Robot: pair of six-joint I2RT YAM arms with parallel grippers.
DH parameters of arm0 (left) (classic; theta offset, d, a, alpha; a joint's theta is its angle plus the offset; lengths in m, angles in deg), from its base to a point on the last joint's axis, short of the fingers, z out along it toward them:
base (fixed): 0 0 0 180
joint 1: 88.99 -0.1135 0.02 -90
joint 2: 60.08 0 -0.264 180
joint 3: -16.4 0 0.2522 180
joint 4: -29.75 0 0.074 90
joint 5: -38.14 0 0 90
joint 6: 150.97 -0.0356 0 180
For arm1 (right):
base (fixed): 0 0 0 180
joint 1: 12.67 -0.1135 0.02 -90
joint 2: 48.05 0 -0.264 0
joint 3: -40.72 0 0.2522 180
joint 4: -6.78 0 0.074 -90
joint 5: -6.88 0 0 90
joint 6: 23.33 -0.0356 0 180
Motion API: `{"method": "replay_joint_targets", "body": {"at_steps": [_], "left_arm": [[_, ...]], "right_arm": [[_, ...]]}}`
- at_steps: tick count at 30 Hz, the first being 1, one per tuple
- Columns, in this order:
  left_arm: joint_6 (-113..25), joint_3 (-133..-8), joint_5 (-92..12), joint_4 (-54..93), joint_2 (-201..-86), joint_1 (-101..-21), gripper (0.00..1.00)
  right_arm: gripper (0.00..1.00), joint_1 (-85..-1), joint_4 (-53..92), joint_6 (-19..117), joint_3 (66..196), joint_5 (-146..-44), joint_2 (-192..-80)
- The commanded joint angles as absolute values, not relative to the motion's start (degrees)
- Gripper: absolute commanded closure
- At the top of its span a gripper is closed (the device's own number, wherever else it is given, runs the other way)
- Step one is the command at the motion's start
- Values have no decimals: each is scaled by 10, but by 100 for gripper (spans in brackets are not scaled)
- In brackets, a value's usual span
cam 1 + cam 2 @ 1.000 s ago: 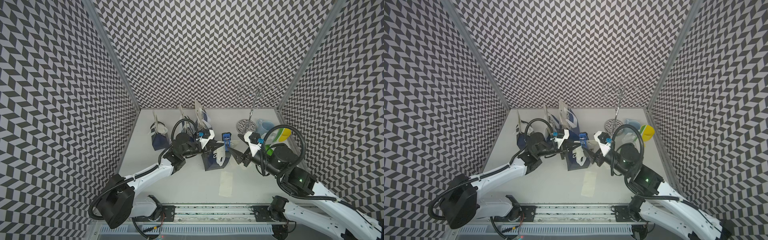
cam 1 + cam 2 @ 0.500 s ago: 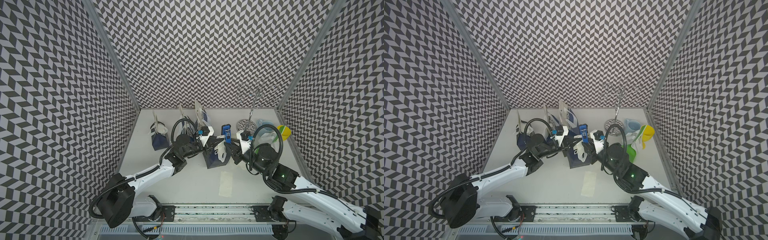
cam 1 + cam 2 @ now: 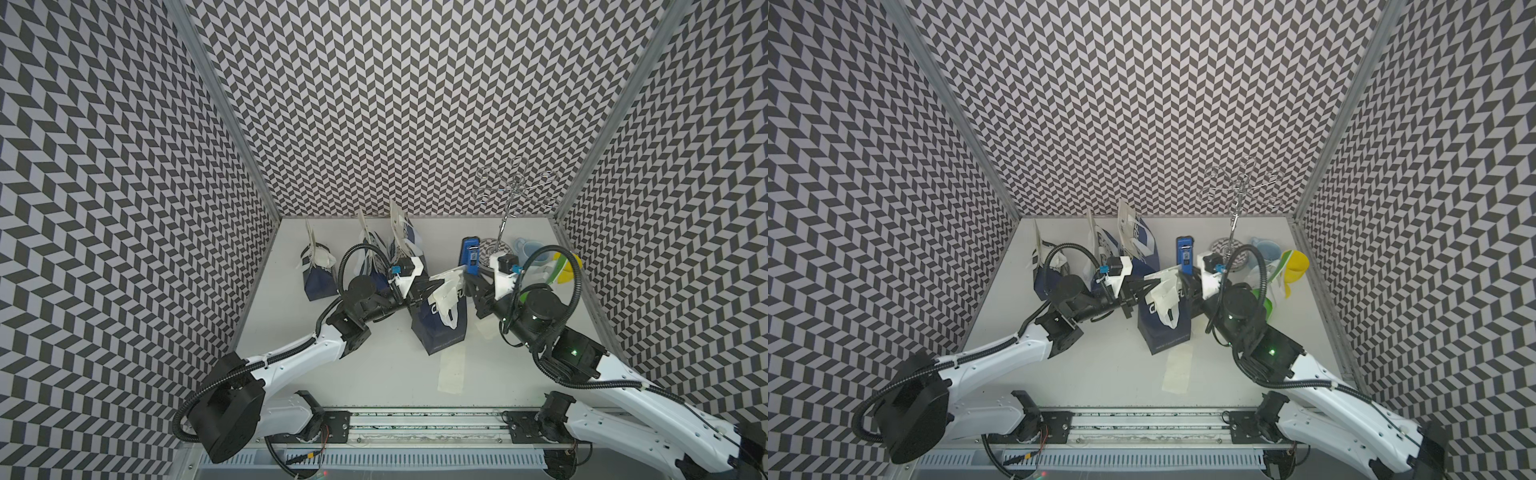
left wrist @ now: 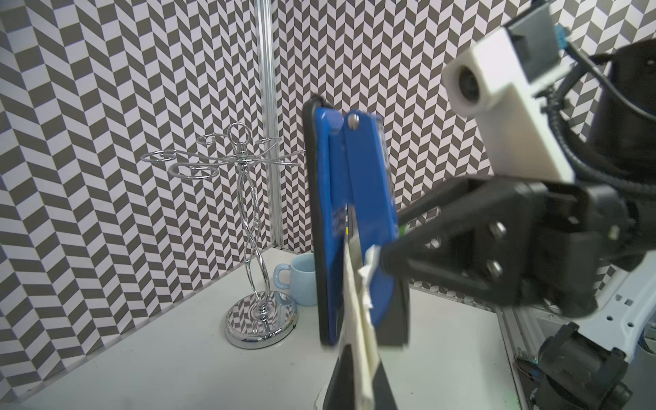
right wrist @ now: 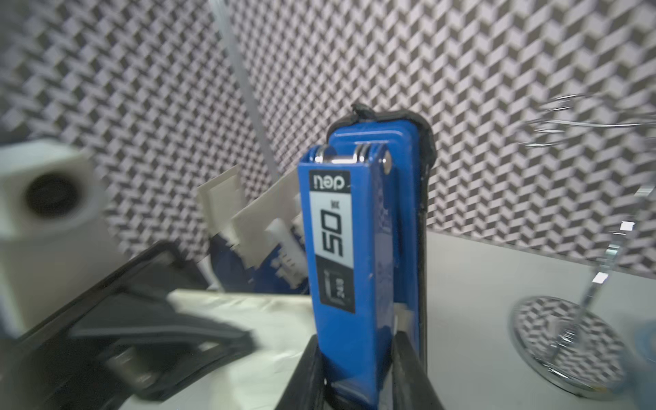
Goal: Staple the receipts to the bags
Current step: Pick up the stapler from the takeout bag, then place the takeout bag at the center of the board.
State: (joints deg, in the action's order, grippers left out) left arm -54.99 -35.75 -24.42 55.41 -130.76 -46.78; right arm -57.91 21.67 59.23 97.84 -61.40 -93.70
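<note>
I need to release the cream receipt and its dark blue bag from my left gripper just in front of the middle back bag [image 3: 371, 321].
A dark blue bag [image 3: 440, 328] [image 3: 1163, 328] stands mid-table. My left gripper [image 3: 424, 291] [image 4: 358, 387] is shut on the bag's cream top flap. My right gripper [image 3: 469, 286] [image 5: 355, 383] is shut on the blue stapler [image 3: 471, 255] [image 4: 355, 213] [image 5: 348, 248], which stands upright with its mouth over the edge of the bag's cream flap. A receipt [image 3: 451, 374] [image 3: 1177, 370] lies flat in front of the bag. Three more blue bags [image 3: 318, 274] stand at the back left. The green and white bag [image 3: 1277, 282] is partly hidden behind the right arm.
A chrome wire stand [image 3: 505, 220] [image 4: 248, 227] rises at the back right. Beside it are a pale blue mug [image 3: 528, 249] [image 4: 301, 280] and a yellow cup [image 3: 1293, 266]. Patterned walls close in three sides. The arms' rail runs along the front edge.
The right arm swung in toward the bag with the stapler, then eased back slightly, and its jaws narrowed on the stapler. The left arm has held still.
</note>
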Motion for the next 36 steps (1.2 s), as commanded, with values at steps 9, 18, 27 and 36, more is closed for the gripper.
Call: {"method": "replay_joint_targets", "body": {"at_steps": [9,18,27,36], "left_arm": [[-538,-268,-343,529,-1158,-466,100],[-555,-161,-680,463,-1032,-468,100],[-545,-142,-866,496,-1060,-538,100],[-589,-158,-825,487,-1057,-580,100]], "right_arm": [[100,-515,136,554,974,-486,-875],[100,-514,133,547,963,-570,-902],[100,-514,125,559,966,-633,-911],[100,-513,129,566,957,-649,-905]]}}
